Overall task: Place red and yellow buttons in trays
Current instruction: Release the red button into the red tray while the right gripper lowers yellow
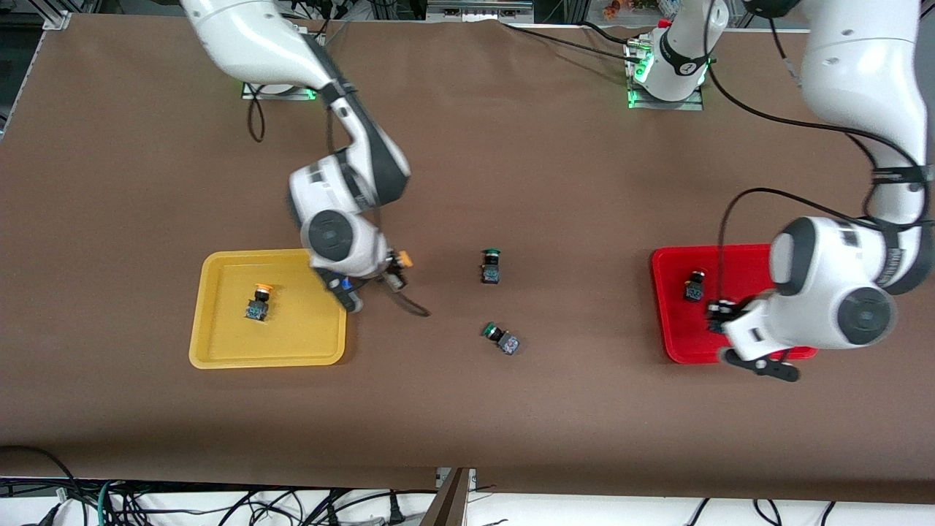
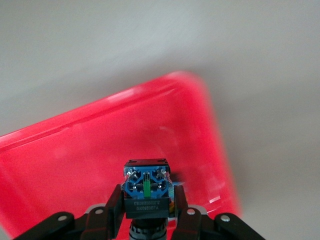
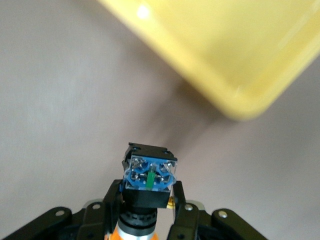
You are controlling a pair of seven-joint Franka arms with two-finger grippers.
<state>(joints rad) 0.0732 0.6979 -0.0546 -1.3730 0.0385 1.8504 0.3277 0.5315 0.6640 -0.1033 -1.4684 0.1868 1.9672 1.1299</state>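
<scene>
The yellow button, now held over the table, will go from my right gripper into the yellow tray, between the other yellow button and the tray's near rim [image 1: 307,298].
My right gripper [image 1: 395,273] is shut on a yellow-capped button [image 1: 399,264] and holds it over the table beside the yellow tray [image 1: 219,356]. In the right wrist view the gripper [image 3: 147,199] grips the button's dark body [image 3: 149,176], with the tray's corner [image 3: 225,65] past it. Another yellow button [image 1: 257,303] lies in the yellow tray. My left gripper [image 1: 719,315] is shut on a dark-bodied button [image 2: 146,184] over the red tray [image 1: 668,321], seen under it in the left wrist view [image 2: 70,150]. That button's cap is hidden. A red-capped button [image 1: 695,285] lies in the red tray.
Two green-capped buttons lie on the brown table between the trays: both on their sides, one nearer the front camera. A black cable loops from the right wrist onto the table [image 1: 413,307].
</scene>
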